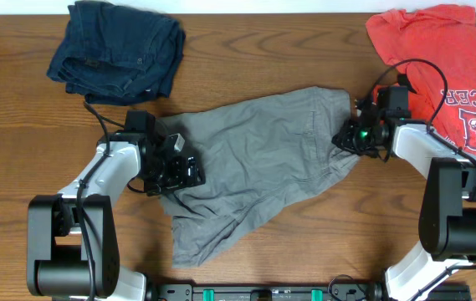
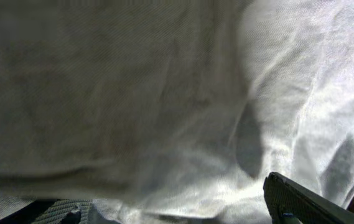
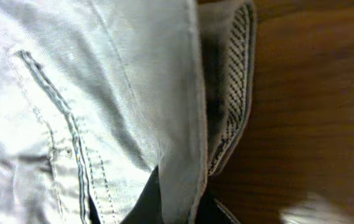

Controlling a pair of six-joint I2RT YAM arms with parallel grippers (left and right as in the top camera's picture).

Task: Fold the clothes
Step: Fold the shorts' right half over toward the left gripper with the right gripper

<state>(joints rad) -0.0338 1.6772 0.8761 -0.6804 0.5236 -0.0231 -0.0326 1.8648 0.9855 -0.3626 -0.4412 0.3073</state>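
Next, my right gripper should carry the folded hem over to the shorts' opposite edge [image 1: 169, 177] and release it there.
The grey-khaki shorts [image 1: 263, 159] lie spread and rumpled across the middle of the table. My left gripper [image 1: 177, 171] is at their left edge. In the left wrist view the pale fabric [image 2: 133, 93] fills the frame, and the left gripper [image 2: 173, 211] has its two fingers wide apart with cloth bunched between them. My right gripper [image 1: 348, 136] is at the shorts' right edge. In the right wrist view the right gripper [image 3: 180, 208] is shut on a folded hem of the shorts [image 3: 102, 81], beside a stitched seam.
A dark navy denim garment [image 1: 116, 50] lies crumpled at the back left. A red T-shirt with white lettering [image 1: 438, 58] lies at the back right, close behind my right arm. The wooden table [image 1: 304, 251] shows in the right wrist view [image 3: 313, 93] too.
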